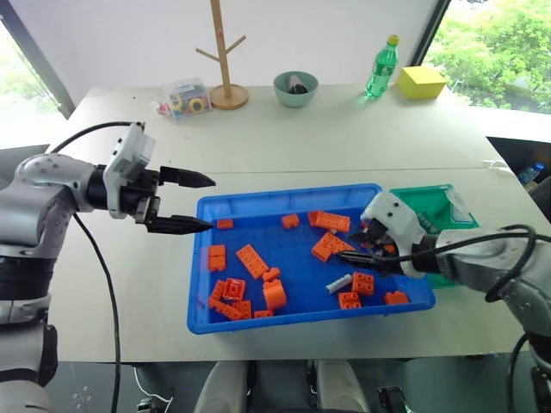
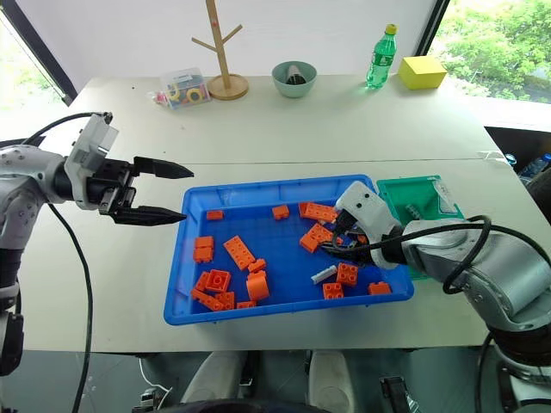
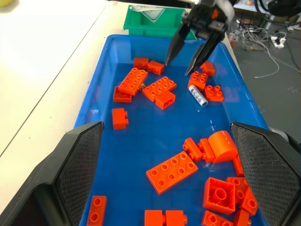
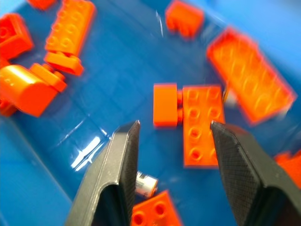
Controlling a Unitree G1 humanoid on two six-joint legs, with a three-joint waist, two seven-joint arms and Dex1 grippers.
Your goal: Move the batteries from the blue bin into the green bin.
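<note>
Next, I take the silver battery lying in the open (image 1: pixel 339 283) with my right gripper first, because an orange brick lies across a battery and blocks a grip.
The blue bin (image 1: pixel 258 200) lies in front of me on the table, strewn with orange bricks (image 1: pixel 251 261). One battery (image 1: pixel 338 283), a small silver cylinder, lies on the bin floor near its right front corner, among the bricks. Just above and behind that battery hovers my right gripper (image 3: pixel 177 68), open and empty. In the right wrist view the battery (image 4: pixel 146 183) peeks out beside one finger (image 4: pixel 117 174). The green bin (image 1: pixel 435 206) stands against the blue bin's right side. My left gripper (image 1: pixel 207 202) hangs open over the blue bin's left rim.
Along the table's far edge stand a clear box of coloured bits (image 1: pixel 185 96), a wooden peg tree (image 1: pixel 225 52), a pale-green bowl (image 1: pixel 295 88), a green bottle (image 1: pixel 382 66) and a yellow box (image 1: pixel 421 81). A seam crosses the table behind the bins.
</note>
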